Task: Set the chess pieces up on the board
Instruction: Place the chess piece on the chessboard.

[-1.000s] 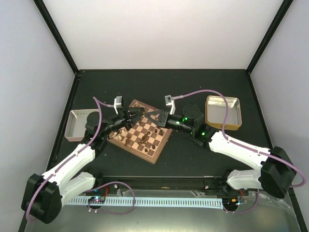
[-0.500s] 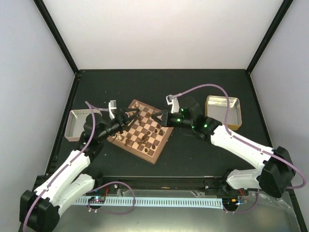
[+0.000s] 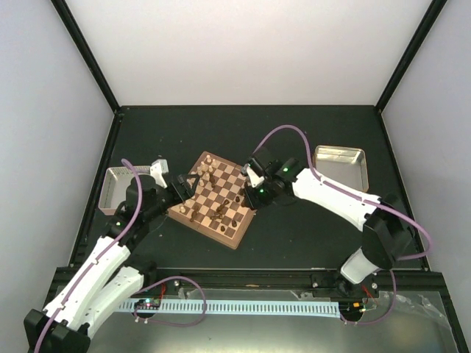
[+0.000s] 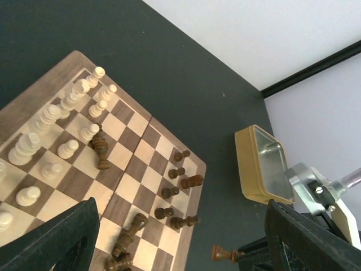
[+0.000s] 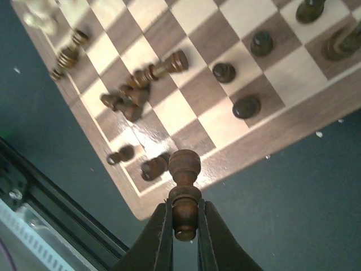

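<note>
I need to set down the dark brown piece with my right gripper and let go of it on the empty dark square [image 3: 239, 215] [image 5: 190, 140] next to the dark corner piece.
The board [image 3: 234, 241] lies at an angle in the middle of the table. Pale chess pieces [image 4: 67, 110] stand in rows along its left side. Dark ones [image 4: 176, 172] stand near the right edge, and several more [image 5: 135, 93] lie tipped over on the squares. My right gripper [image 5: 185, 228] is shut on the top of a dark brown piece [image 5: 184, 169], held just off the board's border [image 5: 225, 164]. In the top view the right gripper [image 3: 252, 195] sits at the board's right edge. My left gripper [image 3: 184, 186] is open and holds nothing, over the board's left side; its fingers [image 4: 53, 237] frame the left wrist view.
A metal tray [image 3: 116, 193] stands left of the board behind the left arm. A second tray [image 3: 340, 159] stands at the right; its wall [image 4: 248, 164] shows in the left wrist view. A black rail [image 5: 51, 186] runs along the near table edge.
My left gripper has opened and drawn back to the left from the board's far corner. The right arm has swung its gripper, still holding the dark piece, to the right and toward the front, to the board's right edge.
</note>
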`<state>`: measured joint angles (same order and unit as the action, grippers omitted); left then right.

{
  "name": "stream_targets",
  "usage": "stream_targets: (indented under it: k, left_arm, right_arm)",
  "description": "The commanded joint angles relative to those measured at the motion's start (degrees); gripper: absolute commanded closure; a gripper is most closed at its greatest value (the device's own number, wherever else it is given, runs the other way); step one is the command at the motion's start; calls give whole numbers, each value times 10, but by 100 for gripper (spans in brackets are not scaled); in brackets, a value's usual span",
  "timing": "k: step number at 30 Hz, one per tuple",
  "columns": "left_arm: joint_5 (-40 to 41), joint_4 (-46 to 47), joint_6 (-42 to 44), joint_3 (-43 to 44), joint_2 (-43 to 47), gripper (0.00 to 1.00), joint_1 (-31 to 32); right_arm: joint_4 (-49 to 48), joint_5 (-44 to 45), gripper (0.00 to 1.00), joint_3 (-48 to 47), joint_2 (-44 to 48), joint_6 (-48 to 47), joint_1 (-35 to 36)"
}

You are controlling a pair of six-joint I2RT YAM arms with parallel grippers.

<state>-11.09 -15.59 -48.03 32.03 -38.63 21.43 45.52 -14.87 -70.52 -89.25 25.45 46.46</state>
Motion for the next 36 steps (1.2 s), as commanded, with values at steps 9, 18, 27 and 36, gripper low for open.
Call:
stream_targets:
  k: [9,18,27,36]
  left_arm:
    - [29,-29,72,34,-9,18,-4]
    - [24,-29,73,28,-8,18,-4]
    - [21,-30,72,24,-7,18,-4]
    - [19,-29,67,22,-7,18,-5]
  right_arm:
    - [118,51,97,-77,-79,-65,44]
    - [125,68,96,-111,-141,-72,63]
    - [124,68,93,-135,-182,-75,65]
    - [123,62,83,-135,-196,-77,68]
